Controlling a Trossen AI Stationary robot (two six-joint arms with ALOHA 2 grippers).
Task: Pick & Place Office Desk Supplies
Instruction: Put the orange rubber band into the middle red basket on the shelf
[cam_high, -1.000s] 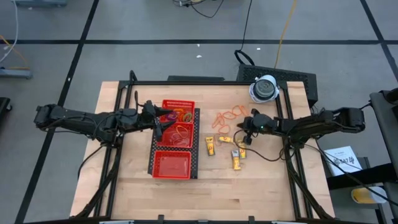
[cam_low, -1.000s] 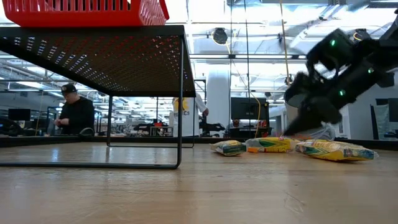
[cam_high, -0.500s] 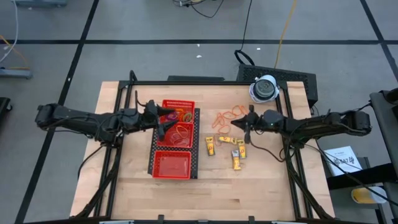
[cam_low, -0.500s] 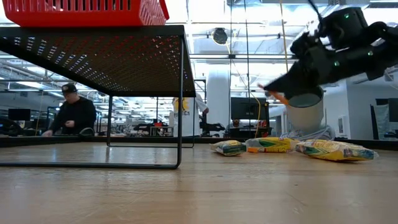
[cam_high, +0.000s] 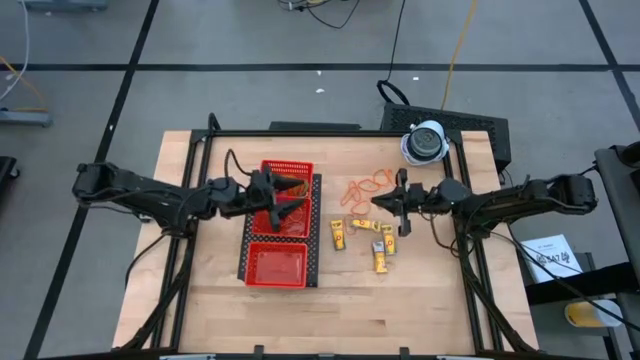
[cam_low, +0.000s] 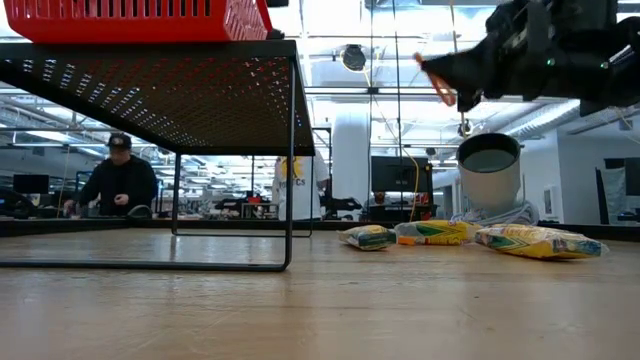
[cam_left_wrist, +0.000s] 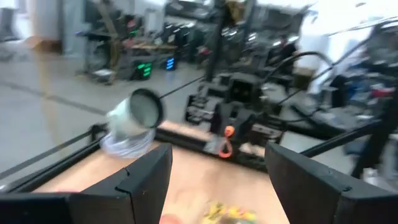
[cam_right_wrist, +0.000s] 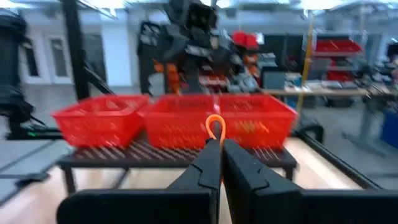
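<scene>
The robot's left gripper will next close on the free loop (cam_high: 371, 203) (cam_left_wrist: 226, 150) of the orange rubber band, just beyond the fingers of the right gripper.
Orange rubber bands (cam_high: 365, 187) lie loose on the table near its far edge, with small yellow packs (cam_high: 382, 240) beside them. My right gripper (cam_high: 400, 203) hovers over this group, shut on one orange rubber band (cam_right_wrist: 215, 127); it also shows high in the low view (cam_low: 440, 78). My left gripper (cam_high: 288, 202) is open and empty over the red mesh tray (cam_high: 262, 270), whose far and middle compartments hold more bands and rings (cam_high: 292, 186). My right gripper pinches the orange band between its two fingertips (cam_right_wrist: 211, 152), at their free ends. A small loop of the band (cam_right_wrist: 215, 124) stands out beyond the tips. The fingers point roughly level toward the table's left. The band is lifted clear of the table (cam_low: 441, 92).
A white-grey dome-like object (cam_high: 425, 142) stands at the far right corner. The red tray rests on a dark perforated stand (cam_low: 200, 90). A person (cam_low: 118, 185) shows in the room behind. Bare wood (cam_high: 400, 310) lies toward the near edge.
My right gripper has risen from the table by the yellow packs, carrying the orange band up with it, and stays shut. My left gripper has moved toward the table's right, farther over the red tray.
</scene>
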